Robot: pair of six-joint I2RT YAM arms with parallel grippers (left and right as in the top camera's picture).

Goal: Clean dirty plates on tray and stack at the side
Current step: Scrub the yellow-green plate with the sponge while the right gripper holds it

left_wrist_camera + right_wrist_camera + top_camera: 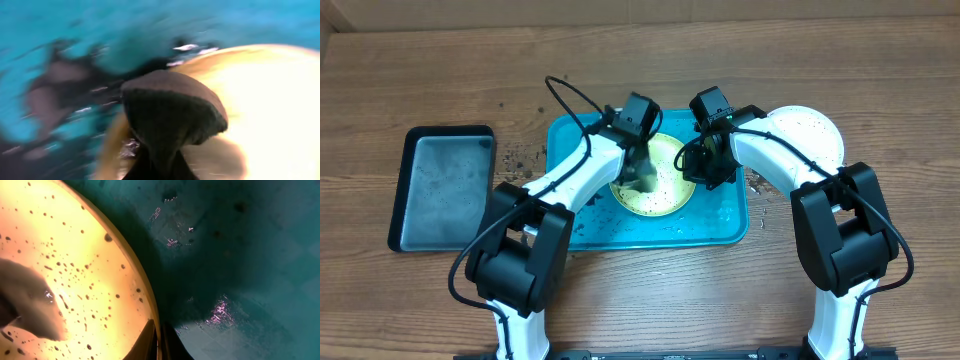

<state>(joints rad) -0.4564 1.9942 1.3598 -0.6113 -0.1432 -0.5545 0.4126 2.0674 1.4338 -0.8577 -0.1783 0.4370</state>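
My left gripper will release the dark sponge inside the black-rimmed grey tray [469,194], near its edge facing the teal-blue tray.
A yellow-rimmed plate [665,195] with dark specks lies on the teal-blue tray [720,225]. My left gripper [640,172] is shut on a green and brown sponge [172,112] and presses it on the plate's left part; the left wrist view is blurred. My right gripper [705,168] is shut on the plate's right rim [150,312], one finger inside, one outside. A white-rimmed speckled plate [810,135] lies on the table right of the tray. The light teal plate is not visible.
A smaller black-rimmed grey tray [445,185] sits at the left of the table. Dark drops and puddles of liquid are scattered on the wood between the two trays [525,155] and on the teal tray's floor [610,215].
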